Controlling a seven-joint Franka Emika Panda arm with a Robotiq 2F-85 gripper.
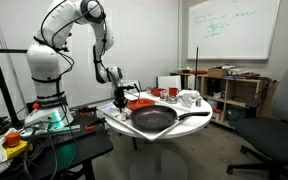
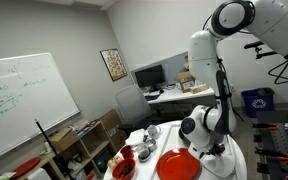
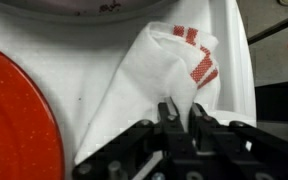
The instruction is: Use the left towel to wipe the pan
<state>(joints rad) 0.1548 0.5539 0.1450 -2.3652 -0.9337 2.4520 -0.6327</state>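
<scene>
Next, I release the white towel from my gripper on the tabletop [image 1: 118, 113] [image 3: 156, 128] between the red round dish and the edge of the table.
The large black pan [image 1: 154, 121] lies on the round white table [image 1: 189, 132], its handle pointing right, toward the office chair. My gripper [image 1: 119, 98] is low over the table's edge beside the pan, also seen in an exterior view [image 2: 208, 150]. In the wrist view the gripper [image 3: 181, 112] is shut on a bunched fold of the white towel with red stripes [image 3: 169, 60], pulled up from the tabletop. A dark curved rim [image 3: 84, 6] crosses the top edge of the wrist view.
A red round dish [image 1: 140, 102] sits behind the pan, right beside the towel [image 3: 9, 115], and shows in an exterior view [image 2: 179, 165]. White cups [image 1: 189, 98] stand at the table's far side. A dark red bowl [image 2: 124, 170] sits nearby. Shelves, whiteboard and chairs surround the table.
</scene>
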